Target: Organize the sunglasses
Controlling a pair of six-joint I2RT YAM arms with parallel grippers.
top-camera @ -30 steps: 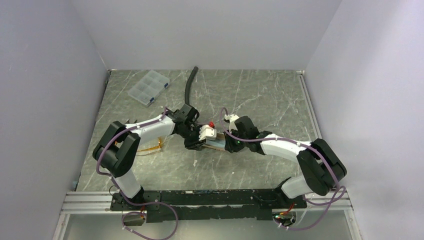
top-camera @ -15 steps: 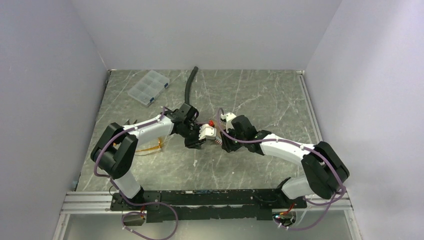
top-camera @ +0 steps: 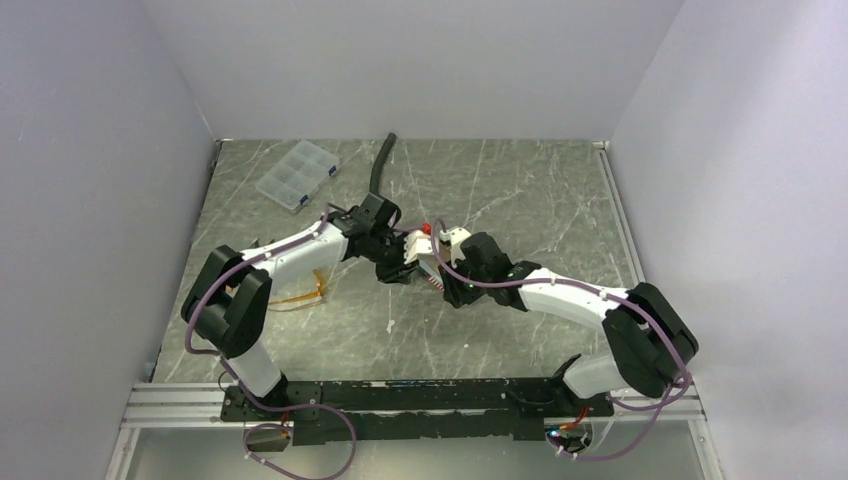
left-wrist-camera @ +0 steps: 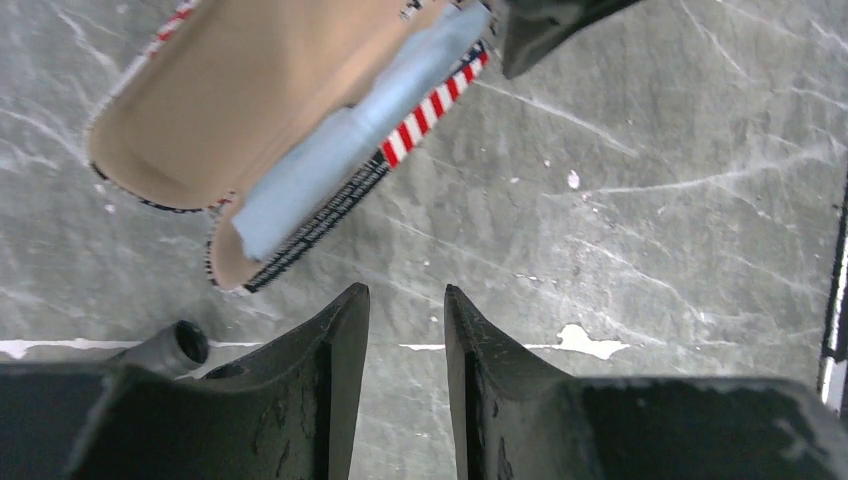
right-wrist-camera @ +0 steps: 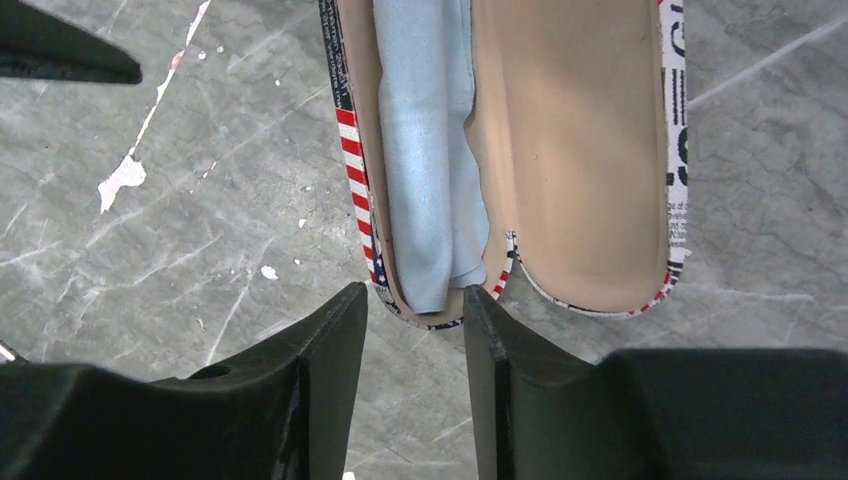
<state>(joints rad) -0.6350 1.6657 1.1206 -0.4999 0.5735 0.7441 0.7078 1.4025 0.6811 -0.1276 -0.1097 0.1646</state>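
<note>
The open case is tilted and my right gripper is at the end of the cloth half. Next, my right gripper takes the empty half's rim [right-wrist-camera: 674, 268] and turns the case.
The sunglasses [top-camera: 303, 293], amber with thin arms, lie on the table under my left arm, to the left of both grippers. An open glasses case [right-wrist-camera: 590, 160] with tan lining and a stars-and-stripes rim lies between the grippers, and a light-blue cloth [right-wrist-camera: 425, 150] is in one half. The case also shows in the left wrist view [left-wrist-camera: 240, 110] and in the top view [top-camera: 430, 273]. My left gripper [left-wrist-camera: 403, 295] is open and empty, just short of the case. My right gripper [right-wrist-camera: 415, 300] is open and empty, its tips at the end of the case half that holds the cloth.
A clear plastic compartment box [top-camera: 298, 173] sits at the back left. A black hose [top-camera: 380, 165] lies behind the left gripper. Grey walls close in the marble table [top-camera: 520, 190] on three sides. White flecks mark the table top [left-wrist-camera: 585, 340].
The left gripper has shifted a little toward the back of the table, and the case between the grippers has turned. The sunglasses have not moved.
</note>
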